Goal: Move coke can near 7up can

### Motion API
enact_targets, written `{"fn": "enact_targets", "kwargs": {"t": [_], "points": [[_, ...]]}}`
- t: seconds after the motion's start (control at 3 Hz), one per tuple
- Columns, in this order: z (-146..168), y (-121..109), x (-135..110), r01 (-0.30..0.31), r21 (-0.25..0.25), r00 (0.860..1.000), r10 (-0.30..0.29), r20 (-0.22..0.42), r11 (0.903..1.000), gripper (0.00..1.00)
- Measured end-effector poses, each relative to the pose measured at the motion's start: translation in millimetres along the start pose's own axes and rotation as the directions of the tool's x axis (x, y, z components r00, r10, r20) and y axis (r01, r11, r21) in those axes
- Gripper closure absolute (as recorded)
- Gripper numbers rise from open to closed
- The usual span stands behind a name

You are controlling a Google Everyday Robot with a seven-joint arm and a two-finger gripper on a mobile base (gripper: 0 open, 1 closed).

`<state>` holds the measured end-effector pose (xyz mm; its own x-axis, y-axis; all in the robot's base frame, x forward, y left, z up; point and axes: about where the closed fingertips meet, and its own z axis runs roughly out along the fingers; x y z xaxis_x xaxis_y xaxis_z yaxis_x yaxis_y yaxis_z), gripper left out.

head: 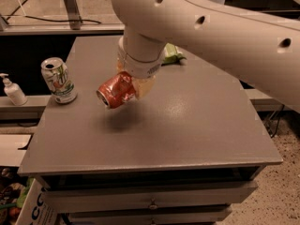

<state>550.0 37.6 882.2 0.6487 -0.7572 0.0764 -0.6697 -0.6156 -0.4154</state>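
Next, my gripper lets go of the coke can on the grey table (92, 85) close beside the 7up can, toward the snack bag's side. The coke can is now held above the table.
The coke can (115, 91) is red-orange and dented. It lies on its side in the air, red side toward the camera, held above the grey table (187, 125); its shadow falls on the table below it. My gripper (132, 84) is shut on the coke can, under the big white arm that comes in from the upper right. The 7up can (58, 80), white and green with a silver top, stands upright at the table's left edge, to the left of the coke can and apart from it.
A green snack bag (172, 54) lies at the back of the table, mostly hidden behind the arm. A small white pump bottle (13, 91) stands on a lower ledge left of the table. Drawers sit below the table's front edge.
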Motion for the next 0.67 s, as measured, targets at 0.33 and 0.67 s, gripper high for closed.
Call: {"fn": "enact_targets", "kwargs": {"t": [0.33, 0.67], "points": [[0.8, -1.4, 0.0, -0.001, 0.006, 1.0, 0.001, 0.001, 1.0, 1.0], [16.3, -16.5, 3.6, -0.009, 0.019, 1.0, 0.009, 0.001, 0.9998, 1.0]]}}
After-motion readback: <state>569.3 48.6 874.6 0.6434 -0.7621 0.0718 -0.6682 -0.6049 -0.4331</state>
